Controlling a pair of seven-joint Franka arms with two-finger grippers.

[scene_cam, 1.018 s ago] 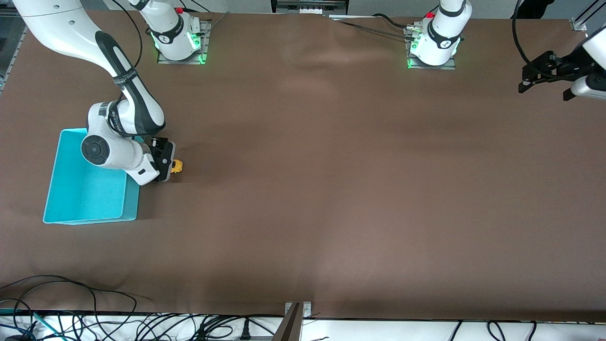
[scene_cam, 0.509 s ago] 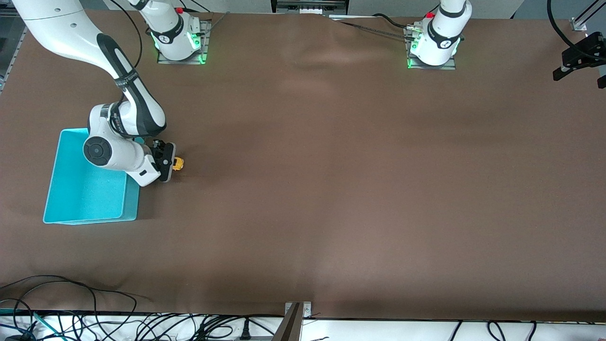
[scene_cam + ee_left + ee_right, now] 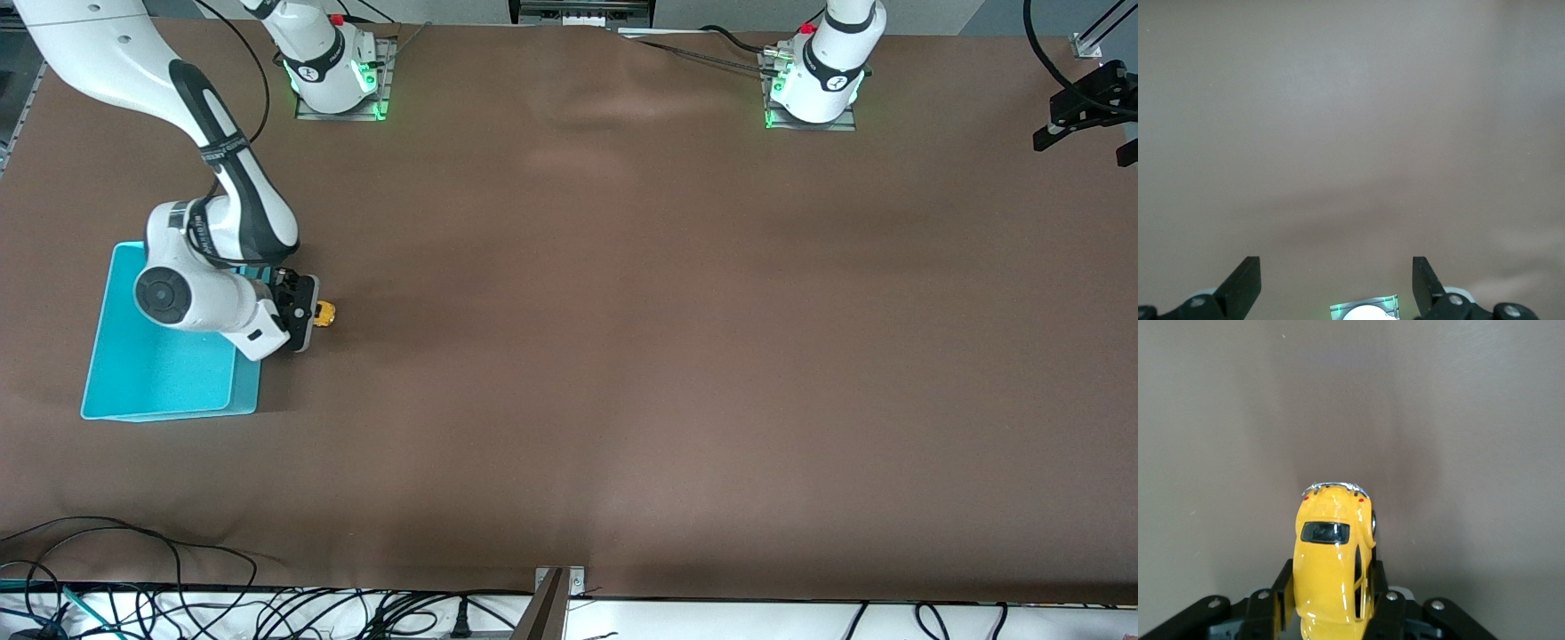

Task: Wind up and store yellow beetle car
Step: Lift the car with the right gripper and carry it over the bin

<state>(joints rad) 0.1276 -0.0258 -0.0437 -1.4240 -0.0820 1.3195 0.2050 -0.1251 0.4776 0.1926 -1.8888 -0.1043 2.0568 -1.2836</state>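
Observation:
Next, I let go of the yellow beetle car with my right gripper on the turquoise bin's bottom (image 3: pixel 208 340), near the bin's side toward the middle of the table.
The yellow beetle car (image 3: pixel 325 313) is a tiny, shiny toy with dark windows. It sits just beside the turquoise bin (image 3: pixel 160 373), toward the left arm's end from it. My right gripper (image 3: pixel 311 314) is shut on the car. In the right wrist view the black fingers (image 3: pixel 1281 587) press both flanks of the car (image 3: pixel 1331 553), and its rounded end sticks out past them, low over the brown table. The bin holds nothing. My left gripper (image 3: pixel 1080 142) waits open off the left arm's end of the table. In the left wrist view that gripper (image 3: pixel 1335 273) has brown table and a white arm base with a green glow between its fingers.
The brown table (image 3: pixel 622 356) stretches wide past the car. Both arm bases (image 3: pixel 338 80) (image 3: pixel 813 84) glow green at the back. Loose cables (image 3: pixel 178 604) and a metal bracket (image 3: pixel 558 587) lie along the edge nearest the front camera.
My right gripper has shut on the car and shifted a little toward the bin with it. The left arm has drawn back toward its end of the table.

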